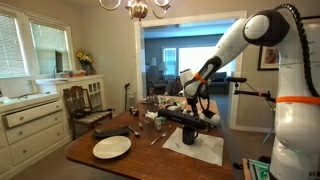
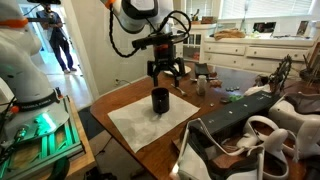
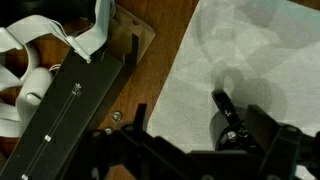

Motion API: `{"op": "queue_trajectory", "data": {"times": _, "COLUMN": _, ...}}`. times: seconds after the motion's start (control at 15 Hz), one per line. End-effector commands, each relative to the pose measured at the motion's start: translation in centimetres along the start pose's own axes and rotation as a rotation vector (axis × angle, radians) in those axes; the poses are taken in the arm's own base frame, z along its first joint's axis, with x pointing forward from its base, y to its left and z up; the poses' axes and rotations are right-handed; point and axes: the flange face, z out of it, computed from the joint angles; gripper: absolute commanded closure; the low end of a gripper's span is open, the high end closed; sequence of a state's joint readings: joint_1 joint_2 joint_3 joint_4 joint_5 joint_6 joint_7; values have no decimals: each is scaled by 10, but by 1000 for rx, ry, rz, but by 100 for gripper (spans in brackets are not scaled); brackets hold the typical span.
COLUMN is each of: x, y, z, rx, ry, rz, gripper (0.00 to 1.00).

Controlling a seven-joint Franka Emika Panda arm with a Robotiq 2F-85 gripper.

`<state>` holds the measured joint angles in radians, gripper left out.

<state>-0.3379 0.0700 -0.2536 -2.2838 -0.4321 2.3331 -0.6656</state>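
Note:
I need to next lower my gripper to the black cup's handle (image 1: pixel 189 130) (image 3: pixel 228 110) above the white cloth, and then close my fingers on it there.
My gripper (image 2: pixel 164 72) hangs open just above a black cylindrical cup (image 2: pixel 159 99). The cup stands upright on a white cloth (image 2: pixel 140 125) at the corner of a wooden table (image 2: pixel 112 100). In an exterior view the gripper (image 1: pixel 196 104) is over the same cup (image 1: pixel 190 133) on the cloth (image 1: pixel 200 150). In the wrist view the cup (image 3: pixel 232 125) sits below and between my spread fingers (image 3: pixel 200 142), on the cloth (image 3: pixel 250 50). The fingers do not touch it and hold nothing.
A long black case (image 3: pixel 70 110) with white straps (image 3: pixel 35 55) lies beside the cloth; it also shows in an exterior view (image 2: pixel 235 115). A white plate (image 1: pixel 112 147) sits on the table. Clutter (image 1: pixel 152 105) fills the table's middle. Chairs (image 1: pixel 88 100) and a white cabinet (image 1: pixel 30 120) stand nearby.

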Motion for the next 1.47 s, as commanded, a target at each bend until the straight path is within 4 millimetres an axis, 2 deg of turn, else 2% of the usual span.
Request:
{"op": "queue_trajectory", "data": {"times": 0.0, "x": 4, "y": -20, "z": -1, "rx": -40, "ry": 7, "rz": -66, "gripper": 0}}
{"op": "queue_trajectory", "data": {"times": 0.27, "x": -5, "y": -52, "z": 9, "rx": -111, "ry": 1, "rz": -198, "gripper": 0}}
{"op": "queue_trajectory", "data": {"times": 0.47, "x": -23, "y": -79, "z": 22, "rx": -143, "ry": 23, "rz": -258, "gripper": 0}}
{"op": "queue_trajectory", "data": {"times": 0.67, "x": -37, "y": -98, "z": 34, "rx": -171, "ry": 58, "rz": -303, "gripper": 0}}
{"op": "queue_trajectory", "data": {"times": 0.8, "x": -42, "y": -100, "z": 39, "rx": -226, "ry": 104, "rz": -314, "gripper": 0}}
{"op": "queue_trajectory", "data": {"times": 1.0, "x": -43, "y": -88, "z": 45, "rx": -265, "ry": 149, "rz": -292, "gripper": 0}}
{"op": "queue_trajectory", "data": {"times": 1.13, "x": -39, "y": -80, "z": 51, "rx": -247, "ry": 166, "rz": -258, "gripper": 0}}
{"op": "queue_trajectory", "data": {"times": 1.4, "x": -25, "y": -82, "z": 68, "rx": -153, "ry": 164, "rz": -223, "gripper": 0}}
